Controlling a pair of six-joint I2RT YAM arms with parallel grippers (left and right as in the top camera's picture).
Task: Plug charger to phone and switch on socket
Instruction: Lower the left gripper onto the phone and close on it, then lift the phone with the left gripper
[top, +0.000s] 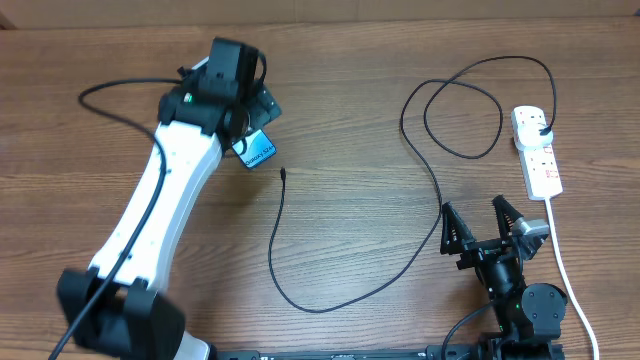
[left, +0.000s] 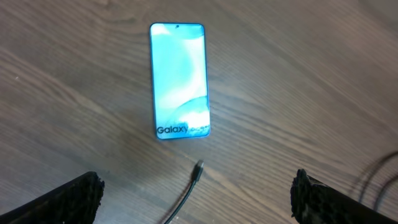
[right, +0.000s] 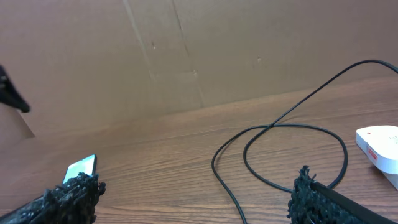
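My left gripper should next close on the middle of the phone's long sides (top: 247, 137) (left: 180, 81), so the Galaxy end stays free for the charger cable.
The phone (top: 258, 152) lies flat on the wooden table with its blue-teal screen lit; in the left wrist view (left: 180, 81) its "Galaxy" end faces my fingers. The charger cable (top: 300, 295) loops across the table from the socket (top: 538, 150), and its connector tip (top: 284, 174) lies just short of the phone's end (left: 199, 167). My left gripper (left: 196, 199) is open and empty, hovering above the phone and tip. My right gripper (top: 482, 228) is open and empty at the front right, near the cable loop (right: 292, 134).
The socket's white cord (top: 562, 260) runs down the right side past my right arm. A white plug (top: 541, 128) sits in the socket's far end. A brown cardboard wall (right: 186, 50) stands behind the table. The left arm's own cable (top: 110, 95) curves at far left.
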